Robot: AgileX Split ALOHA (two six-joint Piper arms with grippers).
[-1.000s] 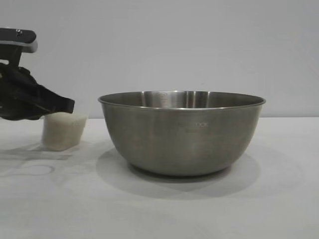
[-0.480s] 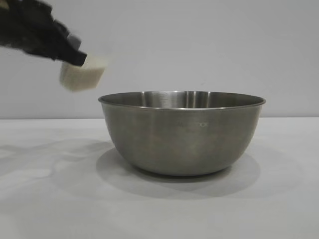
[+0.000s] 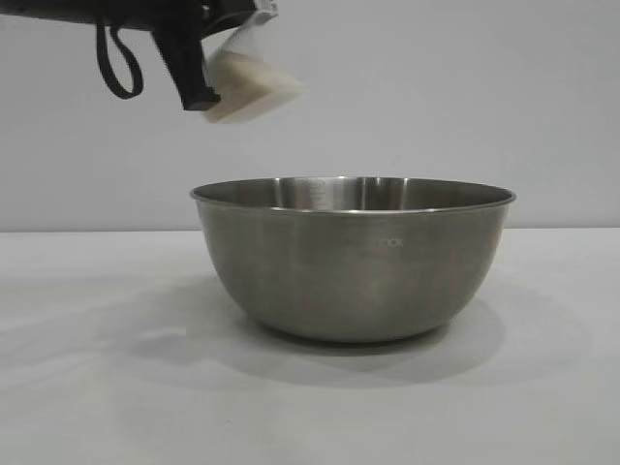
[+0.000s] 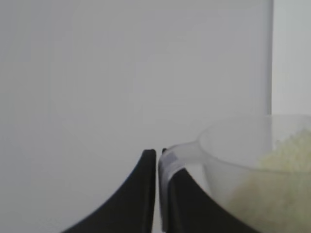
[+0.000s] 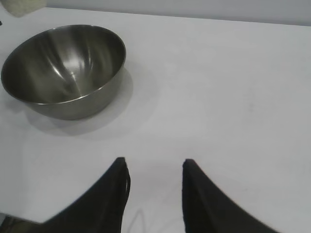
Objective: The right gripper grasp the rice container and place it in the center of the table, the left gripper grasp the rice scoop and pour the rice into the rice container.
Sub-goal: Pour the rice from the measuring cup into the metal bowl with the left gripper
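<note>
My left gripper will let go of the clear rice scoop on the bare white table (image 3: pixel 111 298) beside the steel rice container.
The steel rice container (image 3: pixel 354 257) stands upright in the middle of the white table (image 3: pixel 97 387); it also shows in the right wrist view (image 5: pixel 63 70), empty inside. My left gripper (image 3: pixel 199 92) is high at the upper left, above and left of the container's rim, shut on the handle of the clear rice scoop (image 3: pixel 247 77), which is tilted toward the container and holds white rice (image 4: pixel 282 179). The left wrist view shows the gripper (image 4: pixel 159 156) pinching the scoop's handle (image 4: pixel 170 160). My right gripper (image 5: pixel 154 165) is open and empty over bare table, away from the container.
A plain grey wall (image 3: pixel 436 97) stands behind the table. Bare table surface (image 5: pixel 218 97) lies around the container. The table's near edge shows in the right wrist view (image 5: pixel 19 213).
My left gripper has lifted the scoop from the table at the left, raised it up and to the right, and tilted it toward the container. The container has not moved.
</note>
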